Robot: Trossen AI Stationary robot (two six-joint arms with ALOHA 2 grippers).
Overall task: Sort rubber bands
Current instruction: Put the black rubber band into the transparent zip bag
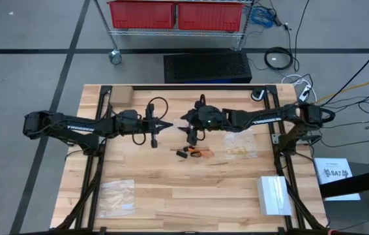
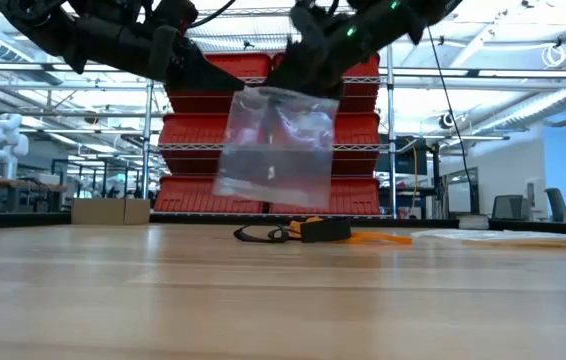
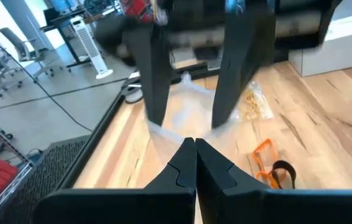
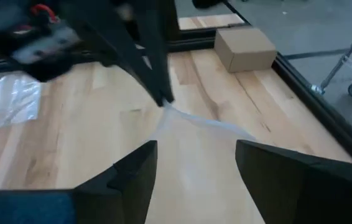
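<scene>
My right gripper should move down next to the black rubber band (image 1: 196, 154) beside the orange rubber bands on the wood and close there.
A clear plastic bag (image 2: 278, 145) hangs in the air between my two grippers, above the table's middle. My left gripper (image 1: 170, 124) comes in from the left and is shut on the bag. My right gripper (image 1: 186, 121) comes in from the right and is open, its fingers wide apart at the bag's top. Orange and black things (image 1: 194, 152) lie loose on the wood just near of the grippers, also seen in the low view (image 2: 303, 232). Yellow-tan bands sit inside a second clear bag (image 1: 240, 149) lying flat on the table to the right. My left gripper (image 3: 194, 144) pinches the bag's upper edge (image 3: 175, 129) between its two fingertips, coming level from the table's left. The bag is lifted clear and hangs below. My right gripper (image 4: 196, 148) has its spread fingers (image 4: 140, 163) at the bag's top edge (image 4: 194, 127). Whether they are inside the bag's mouth, I cannot tell.
A third clear bag (image 1: 116, 196) lies flat near the table's near-left corner. A white box (image 1: 276, 194) sits at the near right, and a small cardboard box (image 1: 120, 96) at the far left. Bare wood lies along the near edge between them.
</scene>
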